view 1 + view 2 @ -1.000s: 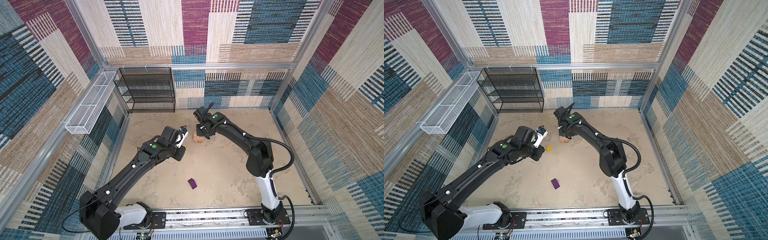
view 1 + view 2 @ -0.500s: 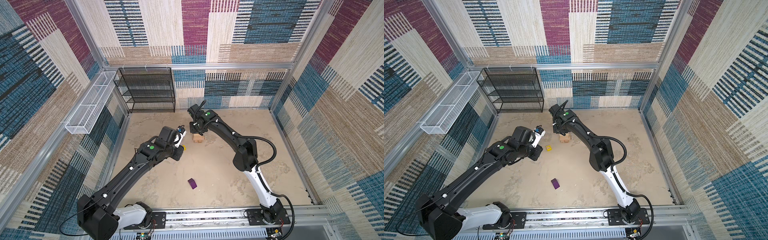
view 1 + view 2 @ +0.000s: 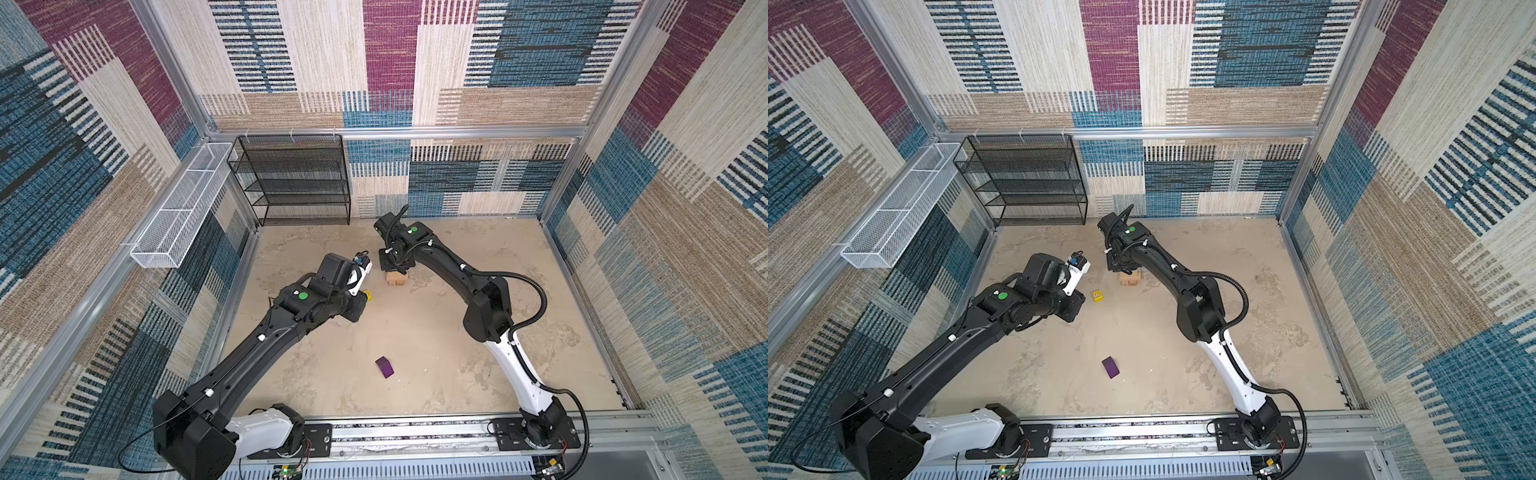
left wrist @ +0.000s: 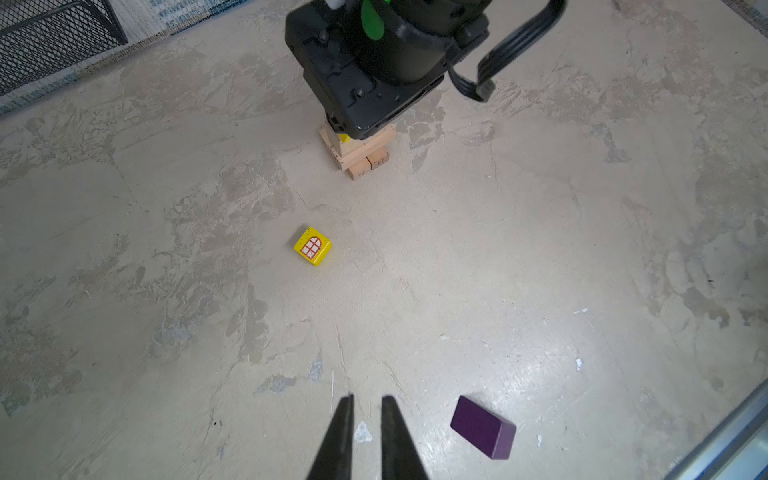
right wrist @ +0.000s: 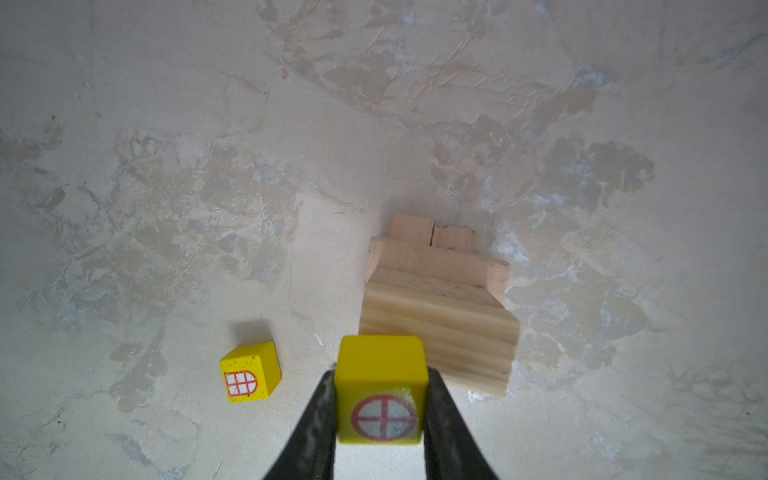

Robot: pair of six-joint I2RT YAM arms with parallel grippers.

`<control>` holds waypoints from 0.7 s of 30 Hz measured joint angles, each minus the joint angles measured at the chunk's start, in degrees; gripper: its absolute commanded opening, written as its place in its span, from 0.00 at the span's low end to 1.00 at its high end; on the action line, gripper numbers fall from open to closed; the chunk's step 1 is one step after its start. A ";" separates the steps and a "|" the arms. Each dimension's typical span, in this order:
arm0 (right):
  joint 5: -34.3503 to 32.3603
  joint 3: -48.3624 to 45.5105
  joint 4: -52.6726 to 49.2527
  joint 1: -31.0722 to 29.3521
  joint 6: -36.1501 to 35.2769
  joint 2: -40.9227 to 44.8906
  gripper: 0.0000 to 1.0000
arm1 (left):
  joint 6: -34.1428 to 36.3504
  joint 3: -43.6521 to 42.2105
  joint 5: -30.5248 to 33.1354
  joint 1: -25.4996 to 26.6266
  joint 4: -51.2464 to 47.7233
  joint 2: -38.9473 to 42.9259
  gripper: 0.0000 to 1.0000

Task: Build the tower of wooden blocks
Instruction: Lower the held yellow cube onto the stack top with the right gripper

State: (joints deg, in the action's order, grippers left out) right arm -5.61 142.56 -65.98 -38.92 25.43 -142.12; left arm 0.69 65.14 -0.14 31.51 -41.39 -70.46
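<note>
The yellow cube, now just above the block tower, will be let go by my right gripper on the end of the tower's top nearest the loose cube (image 3: 392,267) (image 5: 397,334).
The wood block tower (image 3: 395,279) (image 3: 1128,277) is a short stack of tan bricks in crossed layers (image 4: 359,154) (image 5: 440,291) at the middle back of the floor. My right gripper (image 5: 380,374) hangs just above it (image 3: 394,266), shut on a yellow cube (image 5: 380,390) with a round window. A second yellow cube (image 3: 369,295) (image 3: 1097,295) (image 4: 312,246) (image 5: 249,372) lies loose left of the tower. The purple block (image 3: 385,367) (image 3: 1111,367) (image 4: 484,428) lies nearer the front. My left gripper (image 4: 366,399) hovers over bare floor, a narrow gap between its fingers, holding nothing.
A black wire shelf (image 3: 295,183) stands against the back wall at the left. A white wire basket (image 3: 178,208) hangs on the left wall. Patterned walls close in the sandy floor (image 3: 478,374), and a metal rail (image 3: 415,432) runs along the front.
The right arm has swung its elbow to the left and brought the held yellow cube over the tower. The left arm has drawn back a little.
</note>
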 measured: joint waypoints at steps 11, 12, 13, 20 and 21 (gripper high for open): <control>-0.50 1.53 -0.11 0.00 -0.20 -0.04 0.19 | 0.00 0.00 0.00 0.00 0.00 0.00 0.17; -0.59 1.60 -0.11 0.00 -0.20 -0.04 0.20 | 0.00 0.00 0.00 0.00 0.00 0.00 0.17; -0.63 1.60 -0.11 0.00 -0.20 -0.04 0.20 | 0.00 0.00 0.00 0.00 0.00 0.00 0.17; -1.07 2.08 -0.28 0.00 -0.20 -0.09 0.33 | 0.02 -0.02 0.04 0.00 0.00 0.00 0.17; -1.07 2.14 -0.28 0.00 -0.20 -0.11 0.33 | 0.02 -0.02 0.04 0.00 0.00 0.02 0.17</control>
State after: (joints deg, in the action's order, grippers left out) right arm -6.68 144.70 -66.26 -38.92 25.23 -142.23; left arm 0.71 65.12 -0.10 31.51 -41.39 -70.43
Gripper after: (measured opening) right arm 0.328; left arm 0.172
